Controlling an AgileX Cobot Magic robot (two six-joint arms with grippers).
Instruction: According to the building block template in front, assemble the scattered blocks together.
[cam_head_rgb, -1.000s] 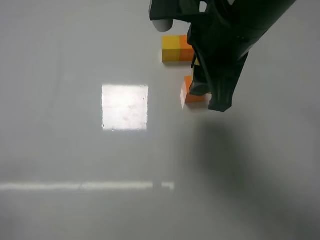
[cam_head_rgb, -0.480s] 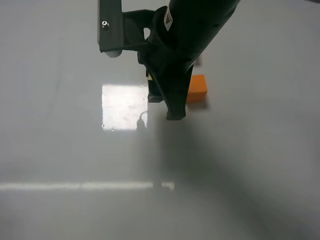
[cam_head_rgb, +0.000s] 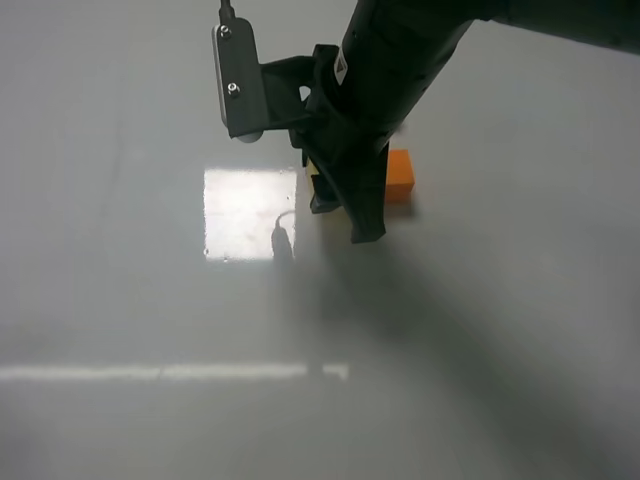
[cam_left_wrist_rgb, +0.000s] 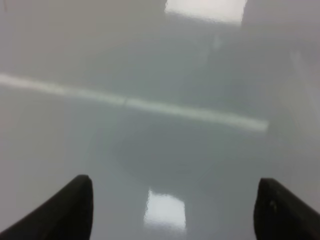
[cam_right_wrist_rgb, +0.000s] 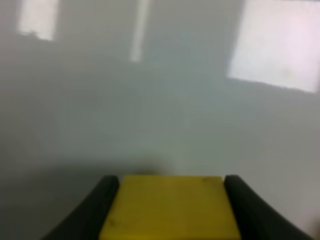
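I will release the yellow cube, now held beside the orange cube, with my right gripper against the orange cube's side facing the bright square reflection (cam_head_rgb: 357, 186).
The yellow cube (cam_right_wrist_rgb: 170, 206) of the scattered blocks sits between the fingers of my right gripper (cam_right_wrist_rgb: 170, 200), which is shut on it. From the high camera, that gripper (cam_head_rgb: 345, 215) hangs just left of the orange cube (cam_head_rgb: 400, 175), which lies on the grey table (cam_head_rgb: 500, 330). The arm covers the spot behind them, so the building block template is hidden. My left gripper (cam_left_wrist_rgb: 172, 210) is open over bare table with nothing between its fingers (cam_left_wrist_rgb: 75, 205). It is outside the high view.
A bright square reflection (cam_head_rgb: 250, 213) lies left of the right gripper. A thin light stripe (cam_head_rgb: 170, 372) crosses the near table. The right arm's grey camera bracket (cam_head_rgb: 240, 80) sticks out to the left above the table.
The right arm swung left with the yellow cube, then eased back slightly toward the orange cube. It now covers the template, which showed a second ago. The left gripper stays open.
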